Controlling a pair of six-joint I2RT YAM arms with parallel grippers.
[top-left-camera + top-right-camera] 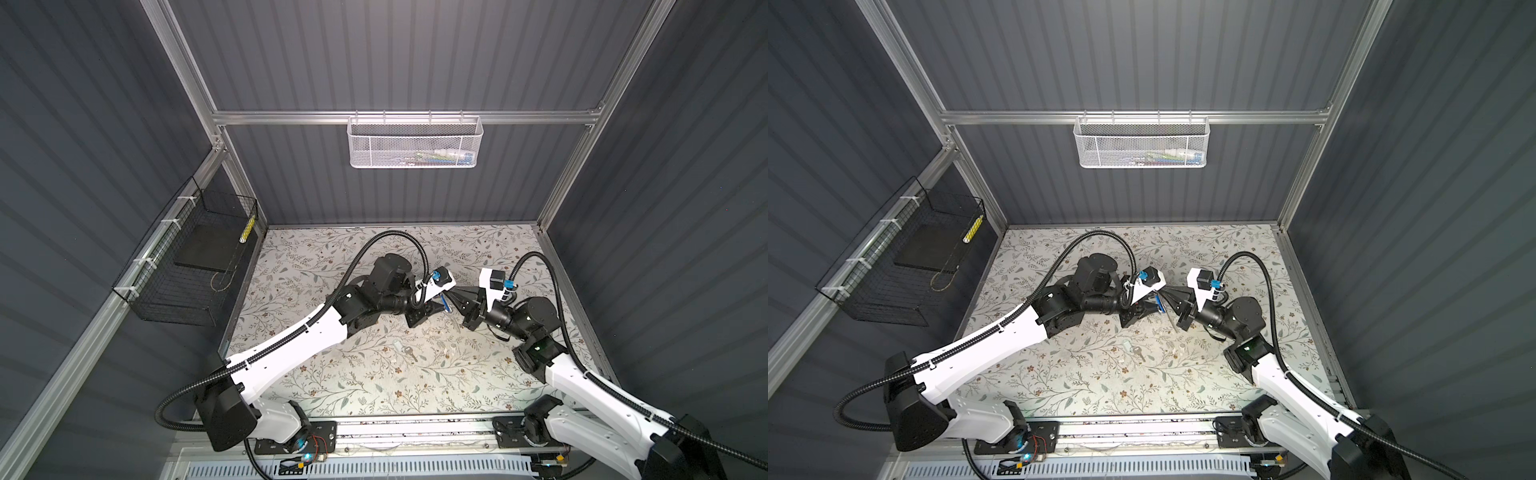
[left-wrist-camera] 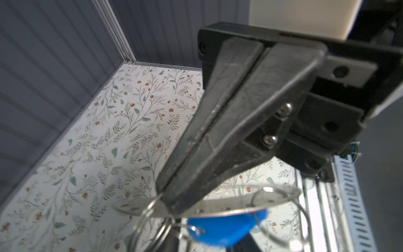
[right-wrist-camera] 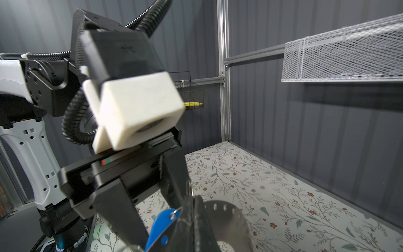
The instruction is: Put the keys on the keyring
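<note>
The blue key tag crosses my left gripper's open fingers, so it should back off and first take the wire loop at the keyring [image 2: 183, 226].
My right gripper [image 3: 194, 198] is shut on the rim of the keyring [image 3: 229, 220], a flat grey metal band with small holes, held above the middle of the table. A blue-headed key [image 3: 162, 227] hangs at the keyring from a thin wire loop through its hole. My left gripper [image 1: 439, 306] meets it from the left, open. Its fingers [image 3: 122, 218] stand apart on either side of the blue key. In the left wrist view the keyring [image 2: 218, 209] shows edge-on with the blue head [image 2: 226, 229] under it. A second key [image 1: 405, 349] with a whitish head lies on the table nearer the front.
The floral table [image 1: 332, 374] is walled at the back and both sides. A white mesh basket [image 1: 415, 143] hangs on the back rail. A black wire basket [image 1: 187, 266] is mounted on the left wall. Both arms reach in from the front rail.
</note>
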